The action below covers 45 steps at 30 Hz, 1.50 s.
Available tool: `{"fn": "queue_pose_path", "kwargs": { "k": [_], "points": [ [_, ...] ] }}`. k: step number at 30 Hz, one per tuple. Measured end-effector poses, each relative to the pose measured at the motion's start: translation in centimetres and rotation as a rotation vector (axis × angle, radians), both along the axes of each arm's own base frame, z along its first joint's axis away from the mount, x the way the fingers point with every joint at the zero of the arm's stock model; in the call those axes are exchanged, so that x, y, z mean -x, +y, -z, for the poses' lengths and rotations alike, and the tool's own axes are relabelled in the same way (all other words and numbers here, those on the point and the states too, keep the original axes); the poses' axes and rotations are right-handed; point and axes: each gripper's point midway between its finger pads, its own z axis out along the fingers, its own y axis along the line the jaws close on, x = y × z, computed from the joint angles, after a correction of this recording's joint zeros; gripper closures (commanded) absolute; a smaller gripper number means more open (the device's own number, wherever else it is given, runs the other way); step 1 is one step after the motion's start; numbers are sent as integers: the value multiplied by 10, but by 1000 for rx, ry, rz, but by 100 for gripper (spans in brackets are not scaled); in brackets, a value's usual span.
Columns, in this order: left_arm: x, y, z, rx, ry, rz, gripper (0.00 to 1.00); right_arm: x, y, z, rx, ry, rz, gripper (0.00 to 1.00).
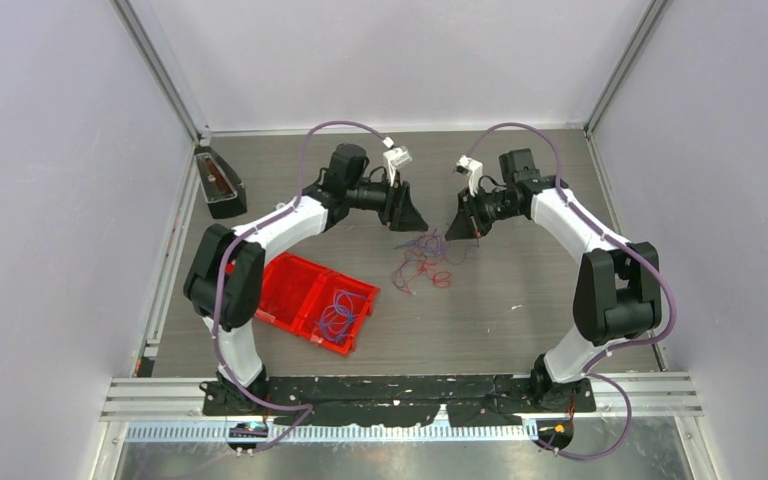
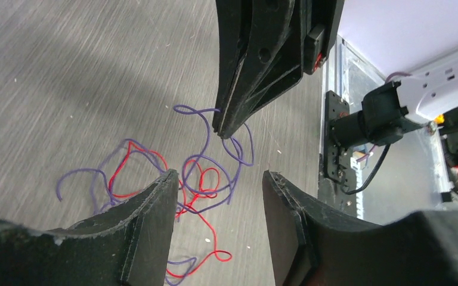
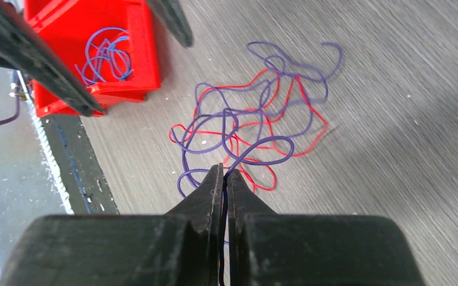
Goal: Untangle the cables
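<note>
I need to use my right gripper to set the purple cable's end, now at the tangle's right edge, down on the grey table [image 1: 476, 260] beside the tangle, away from the red bin.
The cables [image 1: 422, 262] lie in a tangle of thin red and purple strands on the grey table between the two grippers. In the right wrist view the tangle [image 3: 244, 125] spreads just ahead of my right gripper [image 3: 223, 173], which is shut on one purple cable [image 3: 238, 162] at the tangle's near edge. My left gripper [image 2: 217, 179] hovers over the tangle [image 2: 201, 193], open, with nothing between its fingers. Seen from the left wrist, the right gripper [image 2: 229, 128] pinches a purple strand. From above, the left gripper [image 1: 410, 222] and right gripper [image 1: 463, 232] face each other.
A red bin [image 1: 290, 268] lies tilted at the left front, with blue cables [image 1: 337, 312] coiled in its right compartment; it shows in the right wrist view too [image 3: 137, 53]. A black box [image 1: 218, 182] sits at the back left. Walls close in three sides.
</note>
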Motion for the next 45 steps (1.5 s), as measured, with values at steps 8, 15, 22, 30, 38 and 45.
{"fn": "queue_pose_path", "kwargs": {
  "k": [8,15,22,30,38,45],
  "points": [
    [2,-6,-1,53,-164,84,47,9,11,-20,-88,-13,-51,95],
    [9,-14,16,36,-227,151,48,14,19,-41,-130,-57,-85,95],
    [21,-23,27,17,-255,206,89,20,28,-49,-144,-74,-118,94],
    [19,-9,19,-29,-247,184,100,20,26,-47,-117,-81,-117,87],
    [-42,85,-47,-28,-295,-140,100,15,5,-18,4,-88,-106,93],
    [-48,119,-95,6,-335,-271,100,4,-10,31,123,-16,-85,95]
  ]
}}
